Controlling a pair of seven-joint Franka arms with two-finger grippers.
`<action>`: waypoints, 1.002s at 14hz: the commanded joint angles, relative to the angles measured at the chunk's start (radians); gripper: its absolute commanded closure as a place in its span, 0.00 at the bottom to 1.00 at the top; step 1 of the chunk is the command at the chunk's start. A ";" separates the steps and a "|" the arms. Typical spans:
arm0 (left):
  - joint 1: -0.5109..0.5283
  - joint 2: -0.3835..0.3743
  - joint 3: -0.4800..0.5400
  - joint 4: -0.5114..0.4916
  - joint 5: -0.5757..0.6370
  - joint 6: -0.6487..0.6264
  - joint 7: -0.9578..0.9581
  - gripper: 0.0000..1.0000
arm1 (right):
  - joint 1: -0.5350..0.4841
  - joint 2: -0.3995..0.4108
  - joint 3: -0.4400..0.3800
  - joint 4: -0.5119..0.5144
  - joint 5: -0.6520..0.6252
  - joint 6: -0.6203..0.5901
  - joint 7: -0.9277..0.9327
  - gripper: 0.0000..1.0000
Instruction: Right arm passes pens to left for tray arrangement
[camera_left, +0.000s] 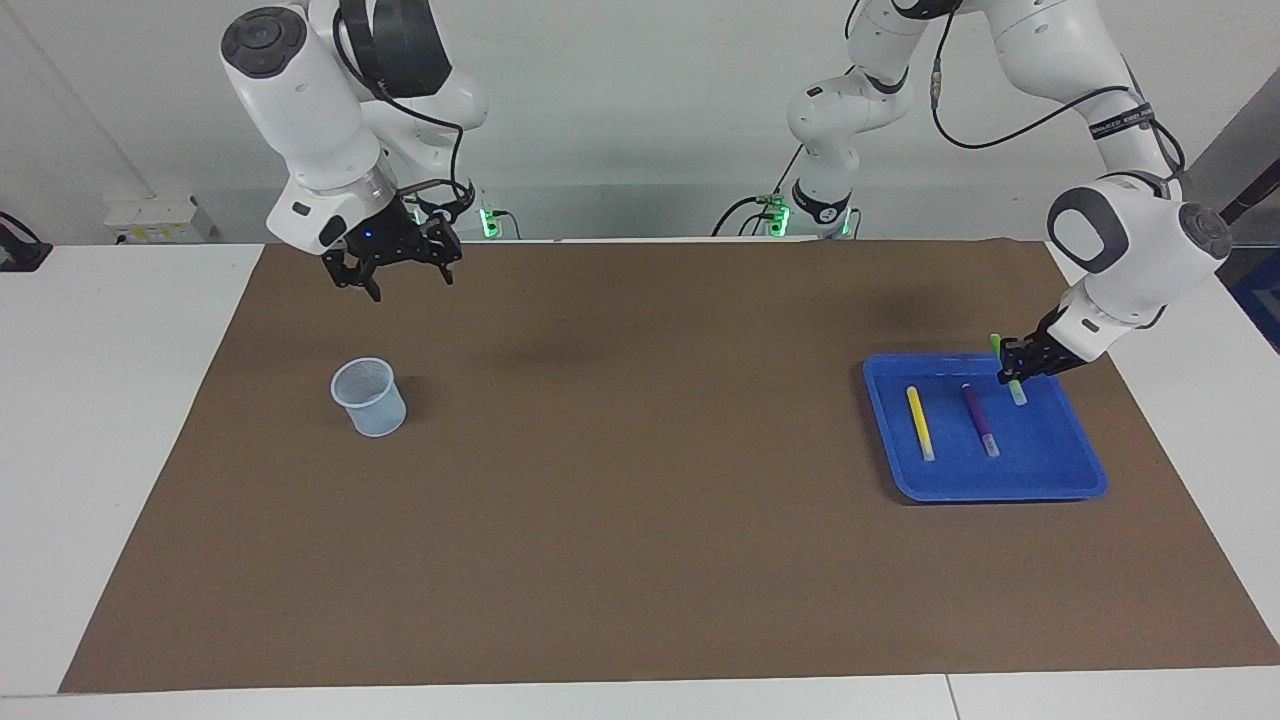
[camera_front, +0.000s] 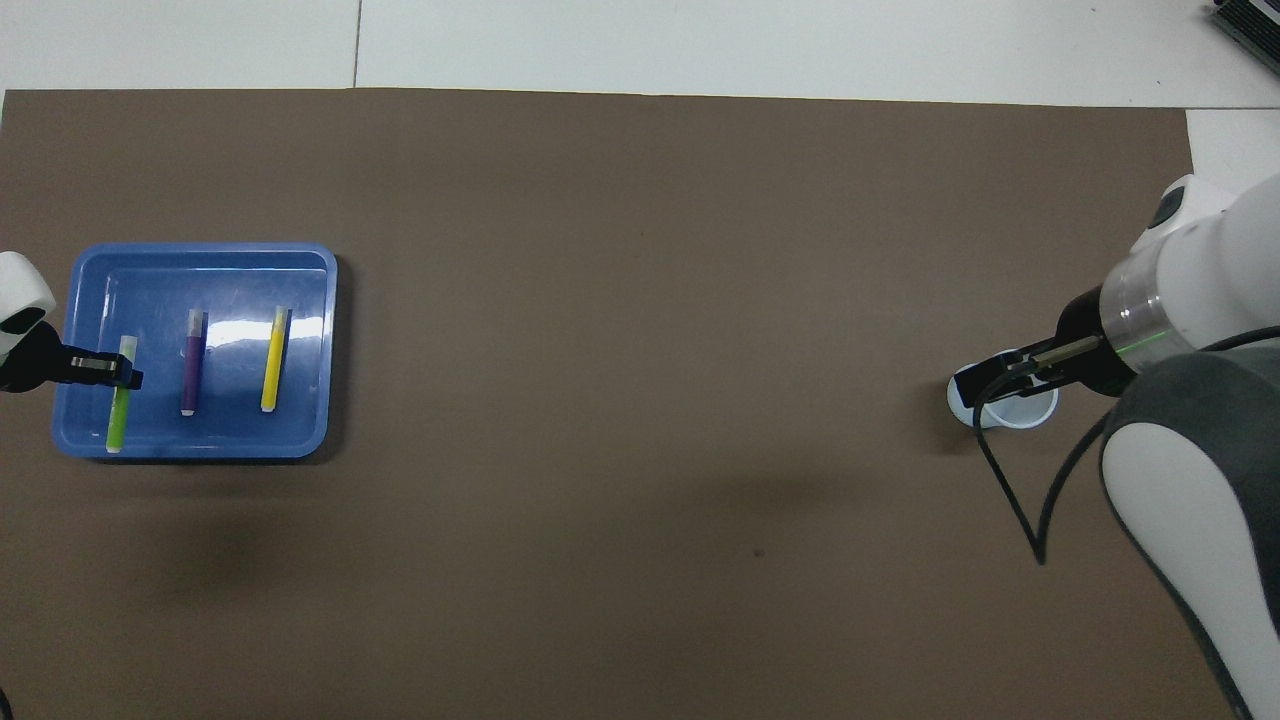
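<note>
The robot's left gripper will release the green pen in the blue tray (camera_front: 106, 362), between the purple pen and the rim of the tray.
The blue tray (camera_left: 1040, 478) (camera_front: 300, 340) lies at the left arm's end of the table. In it rest a yellow pen (camera_left: 920, 423) (camera_front: 272, 358) and, beside it, a purple pen (camera_left: 979, 419) (camera_front: 191, 360). My left gripper (camera_left: 1012, 365) (camera_front: 124, 378) is shut on the green pen (camera_left: 1016, 390) (camera_front: 120, 410), held tilted just over the tray's part beside the purple pen, pale tip down. My right gripper (camera_left: 398, 276) (camera_front: 985, 383) hangs open and holds nothing, raised over the mat at the right arm's end.
A small translucent pale-blue cup (camera_left: 369, 397) (camera_front: 1012, 414) stands on the brown mat (camera_left: 640, 480) at the right arm's end, partly covered by the right gripper in the overhead view.
</note>
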 joint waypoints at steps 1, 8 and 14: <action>0.024 0.066 -0.009 0.021 0.021 0.078 0.014 1.00 | -0.001 0.090 0.007 0.180 -0.041 -0.088 -0.019 0.00; 0.057 0.108 -0.009 0.013 0.005 0.163 0.003 1.00 | -0.089 0.062 0.028 0.087 -0.046 -0.012 -0.069 0.00; 0.043 0.110 -0.011 -0.039 0.005 0.291 -0.088 1.00 | -0.049 0.033 0.016 0.052 -0.055 0.002 -0.048 0.00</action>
